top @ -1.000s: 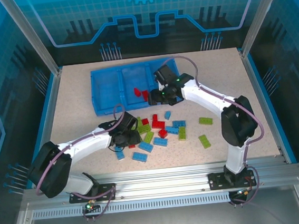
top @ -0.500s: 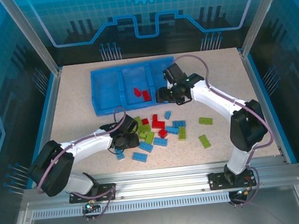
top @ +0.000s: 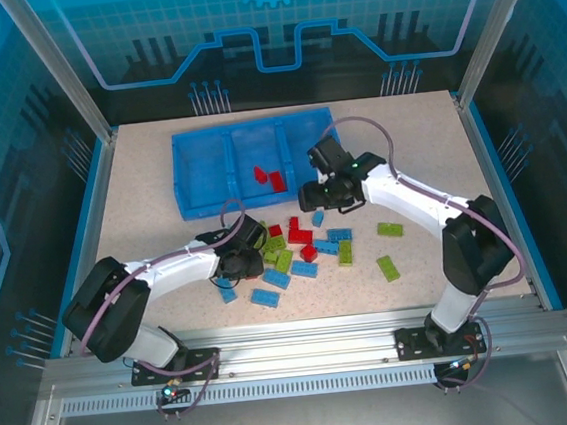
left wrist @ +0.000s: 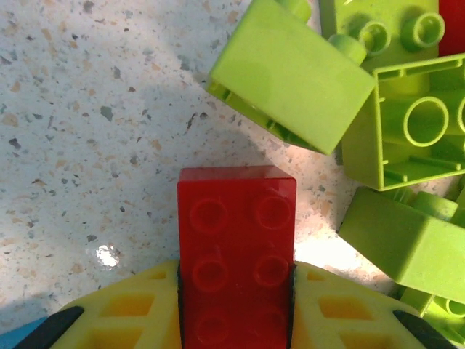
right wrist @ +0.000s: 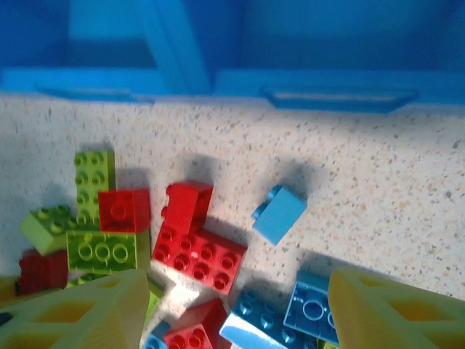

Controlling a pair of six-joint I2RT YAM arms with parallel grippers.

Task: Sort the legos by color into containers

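The red brick, now just above the speckled table, will be let go by my left gripper next to the other red bricks near the middle container's front side (top: pixel 254 188).
My left gripper (left wrist: pixel 236 298) is shut on a red brick (left wrist: pixel 236 240), its yellow pads pressed against both long sides just above the speckled table. From above, it (top: pixel 246 261) sits at the left edge of the pile of legos (top: pixel 302 243). Lime green bricks (left wrist: pixel 290 73) lie right beside the held one. My right gripper (top: pixel 316 195) hovers open over the pile's far side, nothing between its fingers (right wrist: pixel 87 313). Under it lie a red plate (right wrist: pixel 197 254) and a small light-blue brick (right wrist: pixel 280 213). The blue tray (top: pixel 204 170) holds two red bricks (top: pixel 268 177) in its middle container.
Two green bricks (top: pixel 390 229) (top: pixel 387 268) lie apart to the right of the pile. Blue bricks (top: pixel 266 297) (top: pixel 228 293) lie near the front. The tray's front wall (right wrist: pixel 218 80) runs just beyond my right gripper. Bare table lies left of the tray.
My left gripper has shut on the red brick at the pile's left edge. My right gripper has come away from the tray toward the pile, staying open.
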